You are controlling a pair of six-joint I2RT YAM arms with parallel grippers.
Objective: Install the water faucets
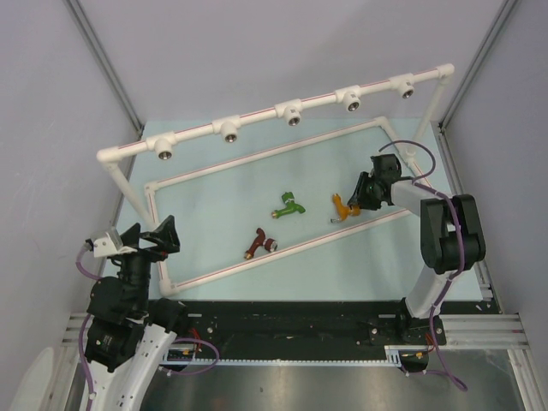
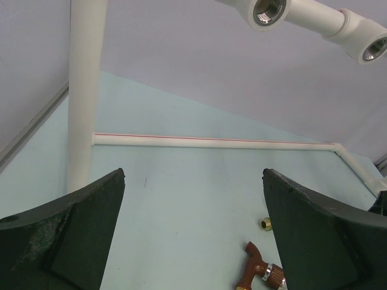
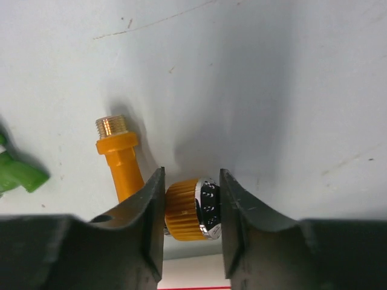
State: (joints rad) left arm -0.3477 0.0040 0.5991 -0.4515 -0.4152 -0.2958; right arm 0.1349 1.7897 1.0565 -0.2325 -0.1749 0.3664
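Next, I release the orange-yellow faucet from my right gripper into my left gripper, above the gap (image 1: 271, 227) between the green and dark red-brown faucets.
The orange-yellow faucet (image 1: 342, 207) lies on the mat by the frame's near rail. My right gripper (image 1: 356, 199) is shut on its ribbed knob, and the right wrist view shows both fingers against the knob (image 3: 184, 211), with the brass threaded end (image 3: 110, 125) pointing away. The green faucet (image 1: 289, 205) lies loose mid-mat, and its edge shows in the right wrist view (image 3: 15, 172). The dark red-brown faucet (image 1: 259, 244) lies loose nearer the left. It also shows in the left wrist view (image 2: 257, 273). My left gripper (image 1: 151, 235) is open and empty, held above the mat's near left corner.
The white pipe frame (image 1: 257, 122) stands on the pale green mat (image 1: 257, 184), with several silver-ringed tee sockets along its raised top rail, two of them showing in the left wrist view (image 2: 268, 10). Its low rails (image 1: 282, 248) ring the faucets. Grey walls enclose the table.
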